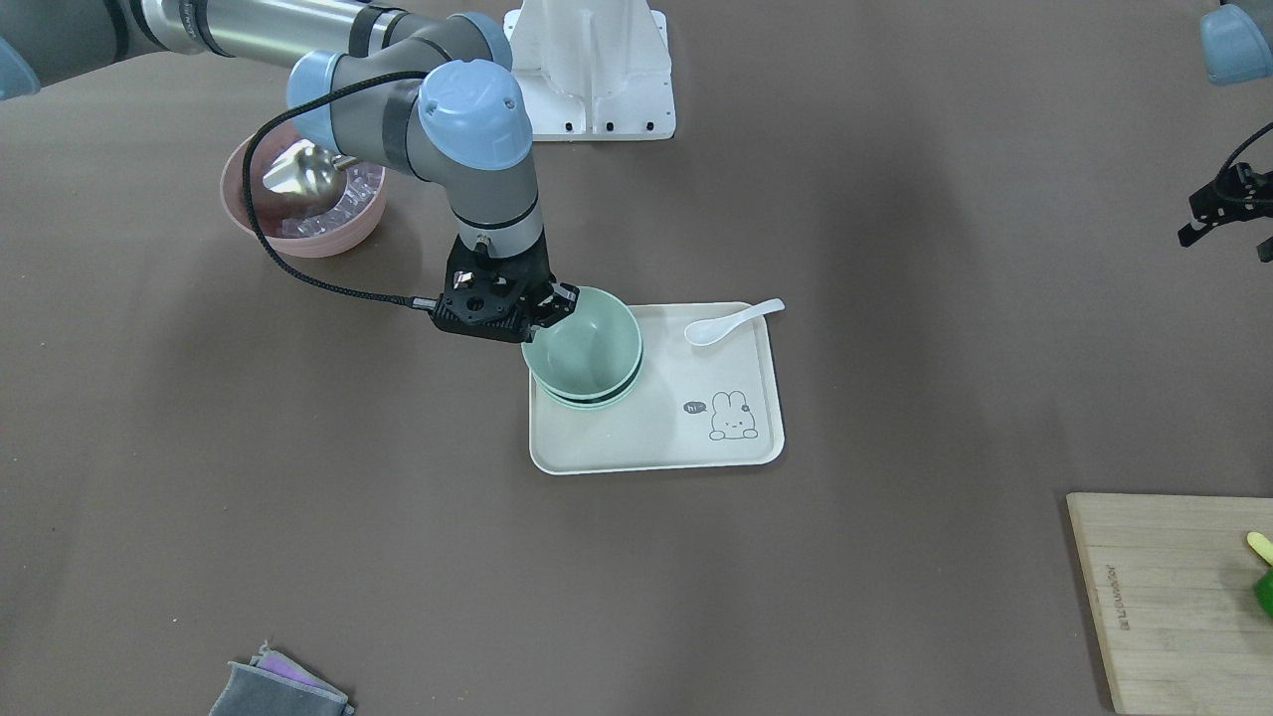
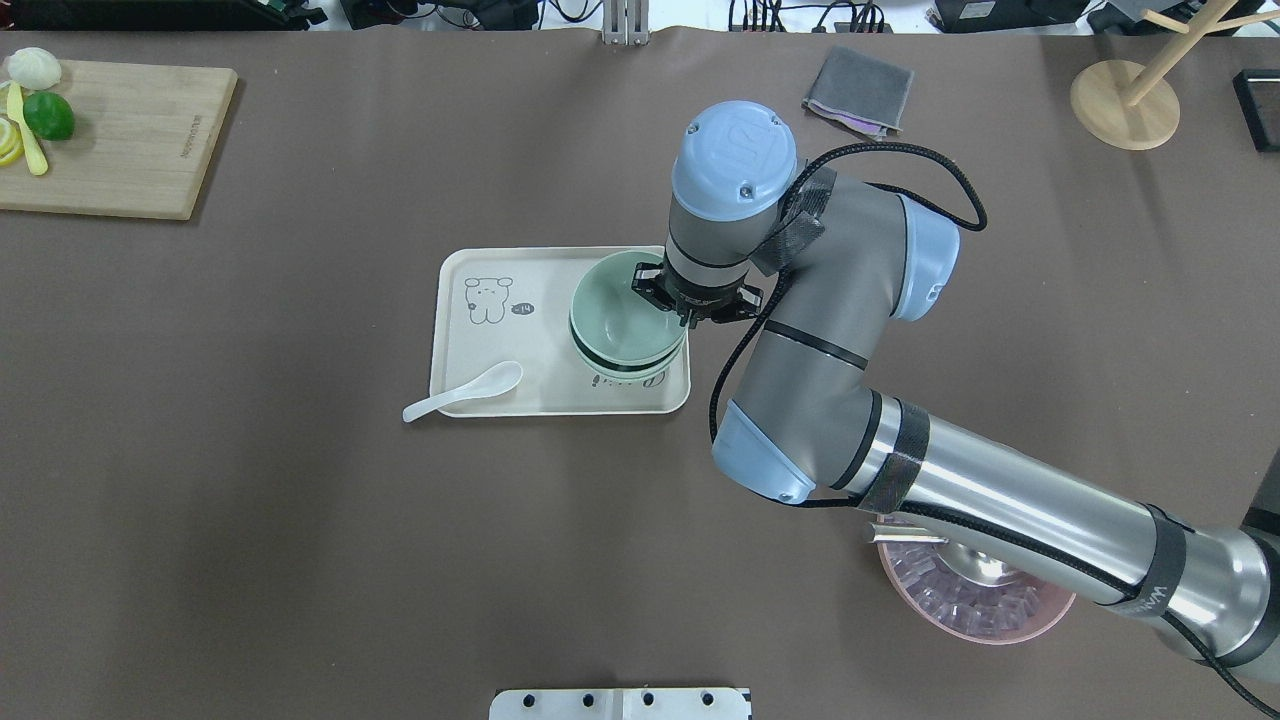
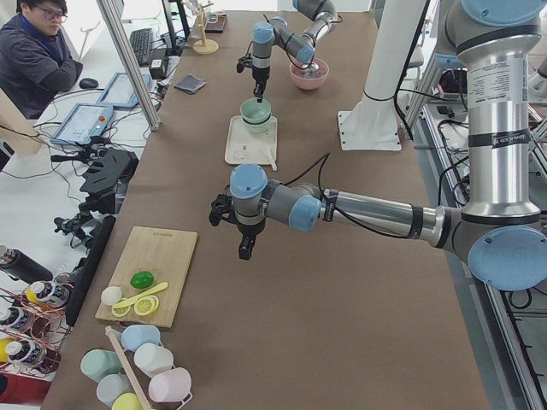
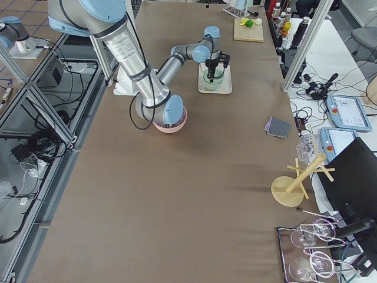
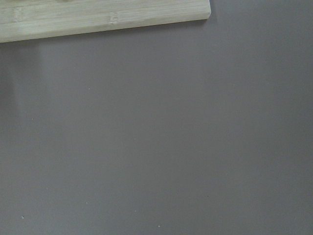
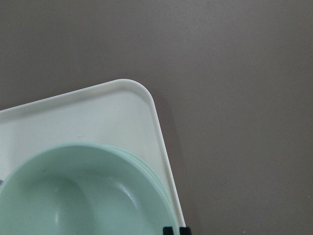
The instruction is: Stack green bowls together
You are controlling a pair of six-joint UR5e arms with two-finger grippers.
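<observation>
The robot's right gripper needs to release the top green bowl nested inside the lower green bowls on the cream tray (image 1: 594, 350) (image 6: 89, 215).
Two pale green bowls sit nested on a cream tray (image 1: 696, 443) with a rabbit drawing. The top bowl (image 1: 587, 343) sits a little off-centre over the lower bowl (image 1: 597, 402). My right gripper (image 1: 555, 306) points down, shut on the top bowl's rim on the side toward the pink bowl. The overhead view shows the same grip (image 2: 660, 295) on the bowl (image 2: 625, 320). In the right wrist view the bowl (image 6: 83, 196) fills the lower left over the tray corner (image 6: 132, 98). My left gripper (image 1: 1228, 209) hangs open and empty over bare table.
A white spoon (image 1: 731, 323) lies on the tray's corner. A pink bowl (image 1: 328, 239) with a metal scoop (image 1: 303, 174) stands under my right arm. A wooden board (image 2: 120, 140) with fruit, a grey cloth (image 2: 858, 90) and a wooden stand (image 2: 1125, 100) lie along the far edge.
</observation>
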